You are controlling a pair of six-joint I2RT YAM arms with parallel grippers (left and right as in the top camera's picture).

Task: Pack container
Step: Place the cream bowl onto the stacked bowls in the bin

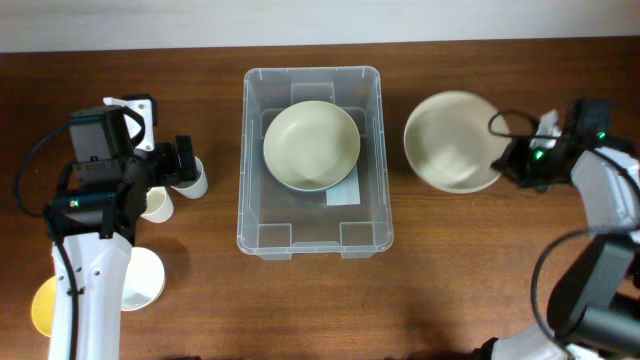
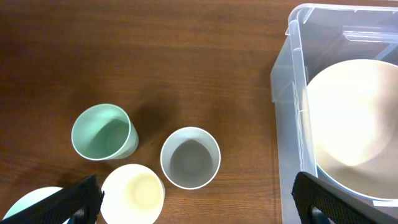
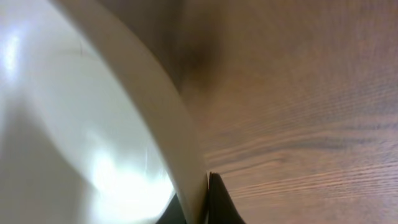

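Next, my right gripper releases the cream bowl atop the stacked bowls [image 1: 309, 146] inside the clear plastic container.
The clear plastic container [image 1: 258, 170] stands in the middle of the table with a pale green bowl [image 1: 311, 146] inside it; the container also shows at the right of the left wrist view [image 2: 287, 112]. My right gripper [image 1: 512, 160] is shut on the rim of a cream bowl [image 1: 455, 140] right of the container; the rim fills the right wrist view [image 3: 143, 106] between my fingers [image 3: 202, 202]. My left gripper [image 2: 199, 202] is open and empty above several cups: a white one [image 2: 190, 157], a cream one [image 2: 132, 193] and a mint one [image 2: 103, 132].
In the overhead view the cups [image 1: 190, 180] sit left of the container under my left arm. A white dish [image 1: 140, 278] and a yellow one [image 1: 42, 305] lie at the front left. A white label [image 1: 343, 195] lies on the container's base.
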